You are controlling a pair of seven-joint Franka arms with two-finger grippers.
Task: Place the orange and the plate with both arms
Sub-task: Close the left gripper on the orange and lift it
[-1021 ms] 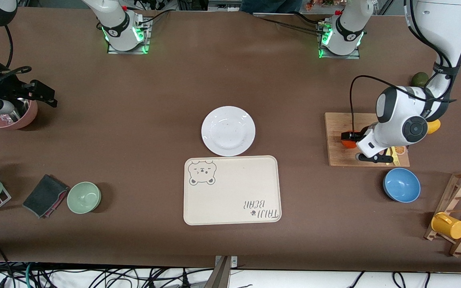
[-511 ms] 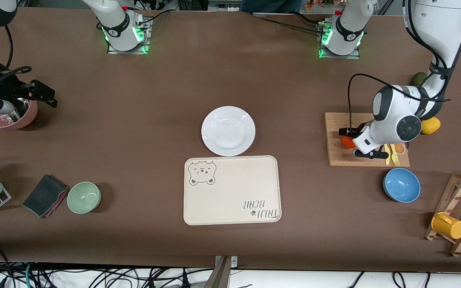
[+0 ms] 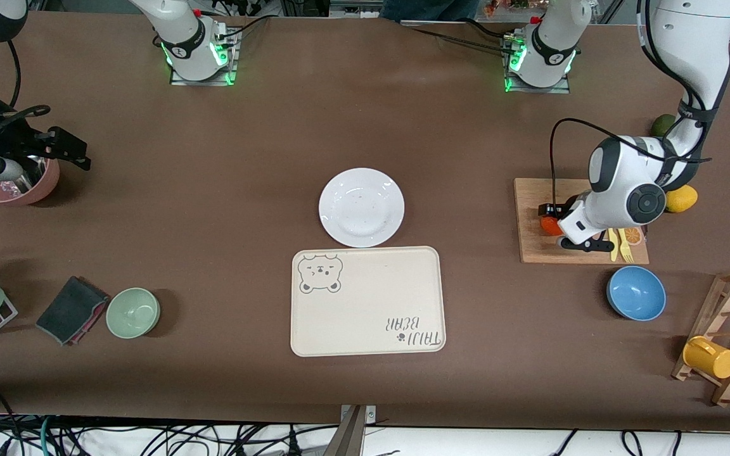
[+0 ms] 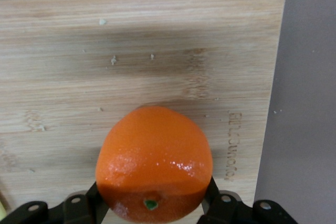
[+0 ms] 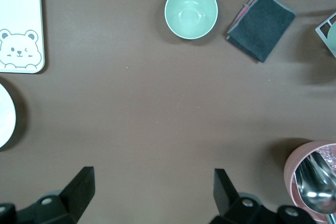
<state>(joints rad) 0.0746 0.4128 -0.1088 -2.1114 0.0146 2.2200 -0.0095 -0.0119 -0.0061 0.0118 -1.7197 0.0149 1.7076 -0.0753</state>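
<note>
I will release the orange from my left gripper on the white plate's half farther from the cream bear tray (image 3: 354,189).
The orange (image 3: 550,225) sits on the wooden cutting board (image 3: 533,248) toward the left arm's end of the table. My left gripper (image 3: 562,227) is down at the board, its fingers (image 4: 216,203) pressed against both sides of the orange (image 4: 155,163). The white plate (image 3: 361,207) lies at the table's middle, just farther from the front camera than the cream bear tray (image 3: 367,301). My right gripper (image 3: 75,149) waits open and empty over the table near the pink bowl (image 3: 19,185). In the right wrist view (image 5: 152,184) it has bare table under it.
A blue bowl (image 3: 636,292) stands near the board, and a lemon (image 3: 682,199) and an avocado (image 3: 663,125) lie by the left arm. A wooden rack with a yellow mug (image 3: 710,356) stands at that end. A green bowl (image 3: 133,312) and a dark cloth (image 3: 72,309) lie toward the right arm's end.
My left arm has shifted a little along the board and its fingers have come in against the orange. The right arm has not moved.
</note>
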